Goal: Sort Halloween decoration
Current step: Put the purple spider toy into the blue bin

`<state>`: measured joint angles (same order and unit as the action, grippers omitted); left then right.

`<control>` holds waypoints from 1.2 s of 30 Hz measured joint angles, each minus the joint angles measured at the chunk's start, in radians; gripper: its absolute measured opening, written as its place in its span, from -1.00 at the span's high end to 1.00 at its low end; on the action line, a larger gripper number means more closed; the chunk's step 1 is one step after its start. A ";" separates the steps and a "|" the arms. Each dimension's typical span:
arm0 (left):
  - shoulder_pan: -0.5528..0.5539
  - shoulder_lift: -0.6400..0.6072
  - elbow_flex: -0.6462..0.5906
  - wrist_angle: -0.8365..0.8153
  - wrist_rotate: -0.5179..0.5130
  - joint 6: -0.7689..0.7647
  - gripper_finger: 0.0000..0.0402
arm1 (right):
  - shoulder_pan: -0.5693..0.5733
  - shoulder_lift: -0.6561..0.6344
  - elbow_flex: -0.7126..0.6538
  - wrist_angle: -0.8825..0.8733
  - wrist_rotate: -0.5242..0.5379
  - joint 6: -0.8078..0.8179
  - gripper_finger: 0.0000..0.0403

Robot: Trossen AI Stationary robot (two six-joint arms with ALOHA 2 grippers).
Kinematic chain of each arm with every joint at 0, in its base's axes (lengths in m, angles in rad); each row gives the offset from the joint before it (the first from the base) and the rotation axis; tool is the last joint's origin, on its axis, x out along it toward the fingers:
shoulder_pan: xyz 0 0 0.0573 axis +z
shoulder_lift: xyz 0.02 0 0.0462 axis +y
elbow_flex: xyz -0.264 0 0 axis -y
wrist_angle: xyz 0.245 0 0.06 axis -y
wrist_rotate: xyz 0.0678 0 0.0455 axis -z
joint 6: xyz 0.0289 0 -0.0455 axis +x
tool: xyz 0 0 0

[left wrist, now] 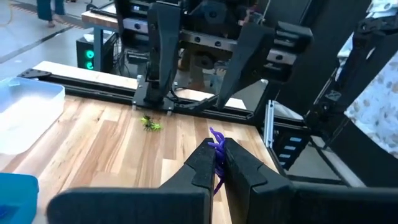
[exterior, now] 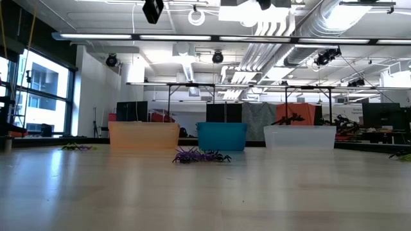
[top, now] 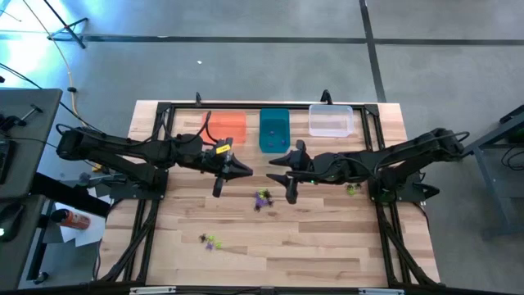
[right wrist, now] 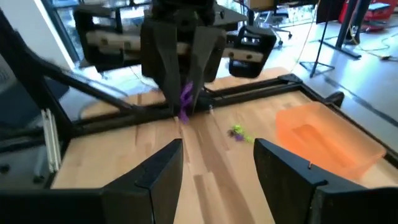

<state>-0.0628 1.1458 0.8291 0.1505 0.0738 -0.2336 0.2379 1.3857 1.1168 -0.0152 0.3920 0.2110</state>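
My left gripper will release the purple trinket inside the teal bin (top: 273, 141), near the bin's near side.
The Halloween decoration is small spidery trinkets. A purple, black and yellow-green cluster (top: 262, 198) (exterior: 199, 156) lies mid-table. A yellow-green, black and purple cluster (top: 211, 242) sits nearer the near edge, and one yellow-green trinket (top: 352, 189) (left wrist: 150, 124) lies under my right arm. My left gripper (top: 246, 170) (left wrist: 217, 155) hovers above mid-table, shut on one purple trinket (left wrist: 216, 143). My right gripper (top: 281, 177) (right wrist: 217, 158) faces it from the right, open and holding nothing. Both grippers are above the low view. My left gripper pinches the purple trinket (left wrist: 216, 148) (right wrist: 185, 96) between its two fingertips (left wrist: 202, 160). Some purple legs (left wrist: 214, 132) stick out past the tips. The fingers point toward the table's right, tipped slightly downward. The trinket is lifted clear of the table.
Three bins stand in a row along the far edge: an orange bin (top: 225, 127) (exterior: 143, 136), a teal bin (top: 274, 129) (exterior: 221, 136) and a clear bin (top: 332, 120) (exterior: 300, 136). Black frame rails (top: 155, 197) run along both table sides. Bare wood (top: 311, 246) lies toward the near edge.
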 joint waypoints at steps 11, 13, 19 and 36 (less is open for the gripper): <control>-0.004 0.012 0.000 -0.002 -0.059 -0.025 0.96 | -0.003 -0.035 -0.001 -0.145 -0.052 -0.015 0.93; -0.004 0.029 0.010 -0.002 -0.069 -0.025 0.96 | -0.004 -0.049 0.000 -0.159 -0.061 -0.011 0.91; 0.037 0.148 0.174 -0.136 -0.070 0.081 0.96 | -0.004 -0.138 -0.001 -0.250 -0.050 -0.011 0.98; 0.347 0.764 0.715 -0.596 -0.131 0.137 0.96 | -0.004 -0.249 -0.001 -0.463 0.083 0.075 1.00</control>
<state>0.2844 1.9093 1.5445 -0.4450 -0.0575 -0.0966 0.2334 1.1371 1.1162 -0.4786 0.4753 0.2858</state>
